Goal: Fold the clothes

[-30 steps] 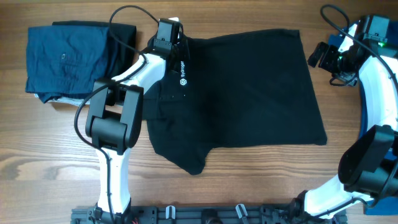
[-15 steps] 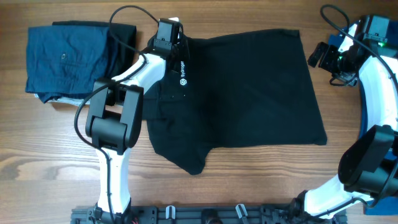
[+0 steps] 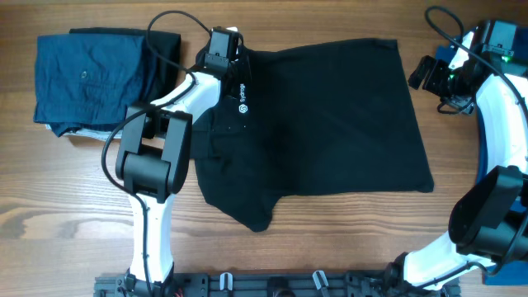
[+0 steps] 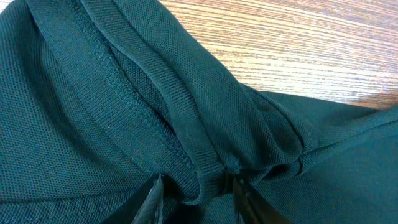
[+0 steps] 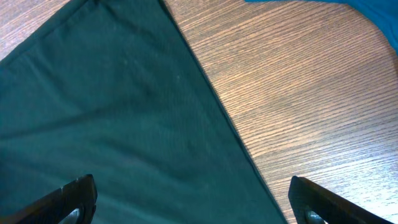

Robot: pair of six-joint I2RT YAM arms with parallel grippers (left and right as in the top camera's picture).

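Observation:
The sleeve's ribbed fold is bunched on the shirt between my left gripper's fingers, so I will pinch the rib farther up (image 4: 205,158) and pull the sleeve out.
The black shirt (image 3: 330,115) lies spread over the middle of the table, its white logo (image 3: 242,97) near the left. My left gripper (image 3: 231,51) is at the shirt's sleeve at the top left. In the left wrist view its jaws (image 4: 196,186) are open around a ribbed fold of the sleeve (image 4: 186,124). My right gripper (image 3: 419,74) hovers by the shirt's top right corner. In the right wrist view its jaws (image 5: 193,205) are wide open over the shirt's straight edge (image 5: 112,124), holding nothing.
A folded navy garment (image 3: 87,78) lies at the top left on another dark piece (image 3: 165,41). A bright blue garment (image 3: 445,54) lies at the far right under the right arm and shows in the right wrist view (image 5: 373,9). Wooden table (image 3: 66,198) surrounds all.
The left arm's elbow and cable have shifted very slightly. The shirt and the right arm have not visibly moved.

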